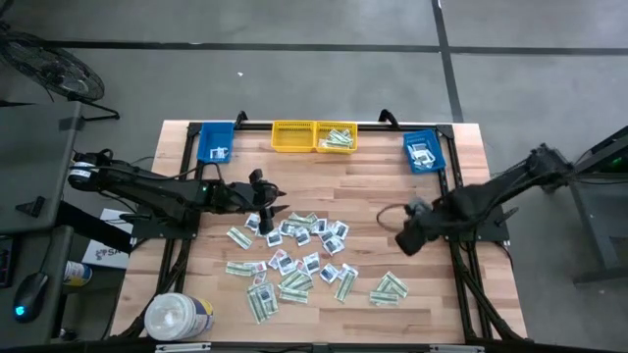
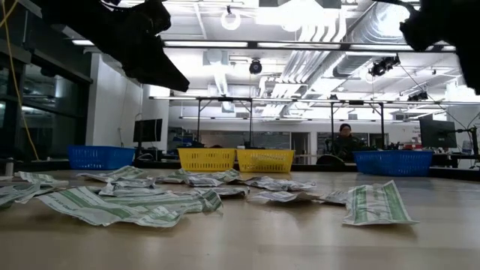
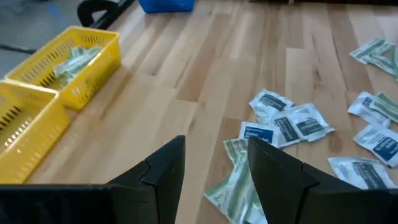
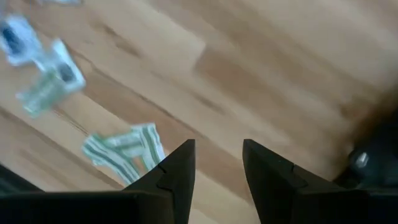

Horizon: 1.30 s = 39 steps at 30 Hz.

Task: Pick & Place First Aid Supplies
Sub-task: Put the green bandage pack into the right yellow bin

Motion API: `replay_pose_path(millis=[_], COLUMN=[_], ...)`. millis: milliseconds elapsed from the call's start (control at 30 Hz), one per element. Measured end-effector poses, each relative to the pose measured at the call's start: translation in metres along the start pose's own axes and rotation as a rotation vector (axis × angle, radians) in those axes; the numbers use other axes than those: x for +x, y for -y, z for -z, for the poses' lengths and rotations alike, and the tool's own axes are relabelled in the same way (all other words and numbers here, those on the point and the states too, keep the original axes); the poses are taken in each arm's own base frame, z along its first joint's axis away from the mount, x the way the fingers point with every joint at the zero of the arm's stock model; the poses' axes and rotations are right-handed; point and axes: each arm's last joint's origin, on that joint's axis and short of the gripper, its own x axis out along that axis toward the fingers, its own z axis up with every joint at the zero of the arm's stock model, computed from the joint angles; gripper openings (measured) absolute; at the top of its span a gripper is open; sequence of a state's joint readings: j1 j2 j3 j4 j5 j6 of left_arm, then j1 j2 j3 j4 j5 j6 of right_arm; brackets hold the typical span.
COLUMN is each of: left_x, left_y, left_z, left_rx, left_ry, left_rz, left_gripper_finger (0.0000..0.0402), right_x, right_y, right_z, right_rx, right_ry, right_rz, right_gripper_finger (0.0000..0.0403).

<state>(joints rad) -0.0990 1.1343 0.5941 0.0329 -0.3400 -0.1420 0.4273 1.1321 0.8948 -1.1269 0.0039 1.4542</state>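
Note:
My right gripper will next grab the slanted green strip's loose end [image 1: 404,291] [image 4: 156,154] in the small bunch that lies apart from the white packets.
The first aid supplies [image 1: 294,250] lie scattered flat on the wooden table's middle: pale green strips [image 3: 236,180] and squarish white packets [image 3: 292,121]. My left gripper [image 3: 216,149] hovers open over the pile's far left edge [image 1: 273,204], slanting down, with nothing between its fingers. My right gripper [image 4: 217,149] is open too. It points down over bare wood at the table's right [image 1: 405,239], beside a small bunch of green strips [image 4: 124,149], and holds nothing.
Along the far edge stand a blue bin [image 1: 216,142], two yellow bins [image 1: 314,136] with a few packets in them, and another blue bin [image 1: 424,150]. A white round tub [image 1: 179,316] sits at the near left corner. Bare wood lies between pile and bins.

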Motion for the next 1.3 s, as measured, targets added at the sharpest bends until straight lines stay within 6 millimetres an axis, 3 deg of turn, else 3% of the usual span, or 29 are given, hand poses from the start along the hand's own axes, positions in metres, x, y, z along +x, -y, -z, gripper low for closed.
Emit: replay_pose_path(millis=[267,433,733,1067,1300], left_x=[-0.001,-0.006,-0.009,-0.009,-0.009], left_y=[0.004,0.016,0.022,0.022,0.022], left_z=[0.009,0.011,0.012,0.012,0.012], left_rx=[-0.115,-0.094,-0.067,-0.067,-0.067], left_ry=[-0.094,-0.099,-0.080,-0.079,-0.080], left_rz=[0.068,0.091,0.069,0.064,0.068], left_gripper_finger=[0.0172,0.0172,0.0172,0.0172,0.0172], right_x=[0.038,0.059,0.073,0.096,0.098], right_y=[-0.030,-0.046,-0.047,-0.056,-0.054], right_z=[0.037,0.057,0.095,0.107,0.114], right_rx=[-0.024,0.026,0.079,0.081,0.096], right_ry=[-0.118,-0.156,-0.094,-0.059,0.004], right_rz=[0.071,0.051,0.052,0.040,0.023], right_gripper_finger=[0.0128,0.0128,0.0128,0.0128,0.0128])
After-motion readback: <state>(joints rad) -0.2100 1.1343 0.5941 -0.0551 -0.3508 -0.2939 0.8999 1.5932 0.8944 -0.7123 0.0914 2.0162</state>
